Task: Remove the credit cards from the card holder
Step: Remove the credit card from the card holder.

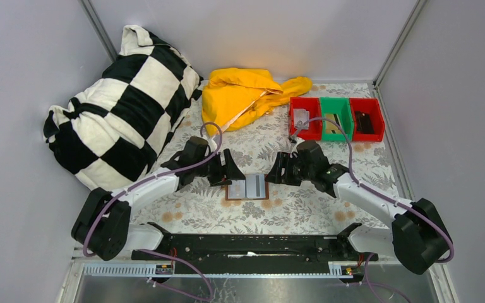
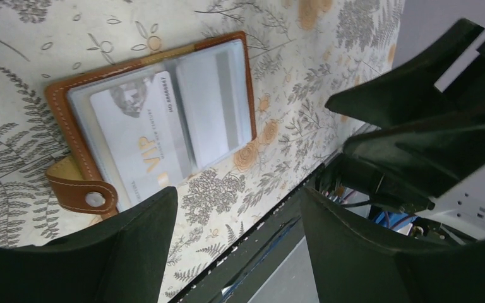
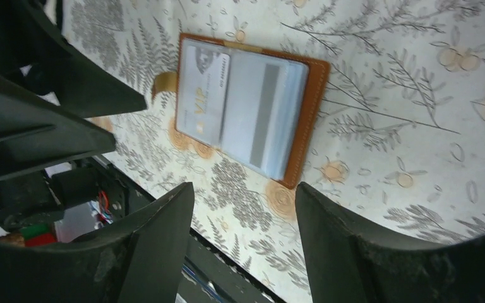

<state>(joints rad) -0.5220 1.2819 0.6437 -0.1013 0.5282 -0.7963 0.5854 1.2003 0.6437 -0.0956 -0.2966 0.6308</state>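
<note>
My right gripper will next move to the VIP card's inner edge [image 1: 245, 188] [image 3: 221, 104], beside the striped card at the middle of the card holder, and close there.
The card holder [image 1: 247, 188] lies open flat on the floral tablecloth between my two grippers, a brown leather bifold with a snap tab [image 2: 85, 196]. Its clear pockets hold two credit cards: a pale one printed "VIP" [image 2: 142, 142] and one showing a grey magnetic stripe [image 2: 218, 101]. The right wrist view shows the same holder [image 3: 309, 107], the VIP card [image 3: 202, 98] and the striped card [image 3: 262, 120]. My left gripper [image 1: 235, 172] [image 2: 239, 192] hovers open at the holder's left edge. At its right edge my right gripper [image 1: 275, 173] [image 3: 245, 186] is open too. Neither holds anything.
A black-and-white checkered pillow [image 1: 120, 95] fills the back left, with a yellow cloth [image 1: 246, 95] beside it. Red [image 1: 304, 118], green [image 1: 336, 118] and red [image 1: 366, 118] bins stand at the back right. The arms' black base rail [image 1: 246, 243] runs along the near edge.
</note>
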